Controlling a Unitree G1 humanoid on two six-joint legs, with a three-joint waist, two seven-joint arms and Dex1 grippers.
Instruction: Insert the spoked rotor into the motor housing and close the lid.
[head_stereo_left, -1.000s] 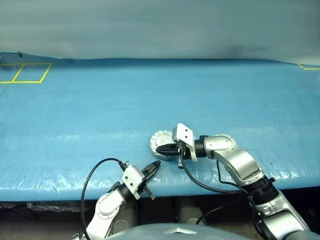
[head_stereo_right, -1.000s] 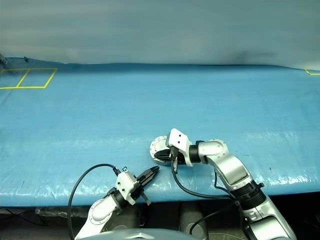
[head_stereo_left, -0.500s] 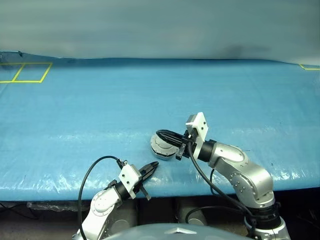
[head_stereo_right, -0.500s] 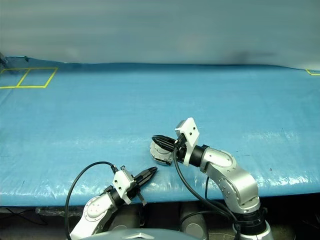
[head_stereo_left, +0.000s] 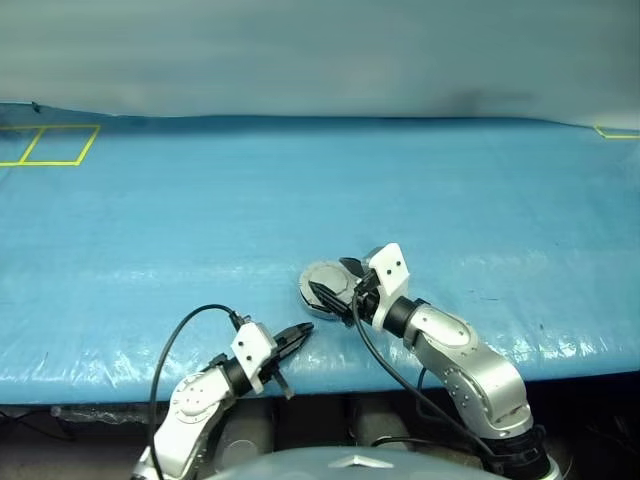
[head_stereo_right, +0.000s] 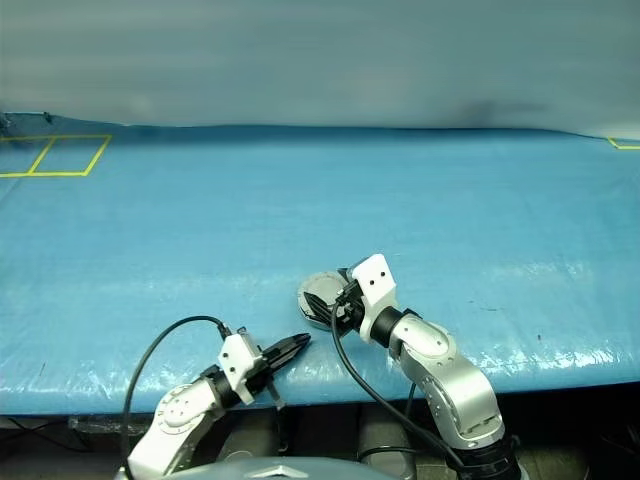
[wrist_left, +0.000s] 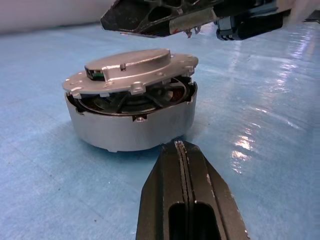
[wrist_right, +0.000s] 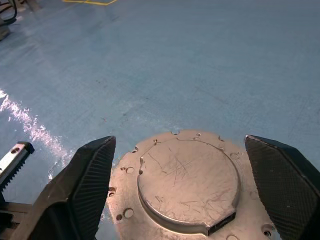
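The lid sits at a slant with a gap at the motor housing's rim. My right gripper will take the lid by its raised middle (wrist_right: 188, 181) and settle it level.
The motor housing (wrist_left: 131, 131), a short grey metal cup, stands near the table's front edge. Its lid (wrist_left: 134, 66) lies down on top, plain grey face up, with a thin gap at the rim where copper windings show. The spoked rotor is partly visible under the lid. My right gripper (head_stereo_left: 332, 280) hovers just over the lid (wrist_right: 186, 184), open, one fingertip (wrist_right: 95, 167) on each side and nothing held. My left gripper (wrist_left: 181, 150) is shut and empty, pointing level at the housing's side wall from a short way off, without touching it.
The blue cover of the table (head_stereo_left: 320, 190) runs wide around the housing (head_stereo_left: 320, 283). Yellow tape squares (head_stereo_left: 50, 145) mark the far left corner. The table's front edge (head_stereo_left: 120, 375) lies just under my left arm.
The lid, already down on the housing half a second ago, still lies on it. My right gripper has let it go and opened. My left gripper drifted slightly left.
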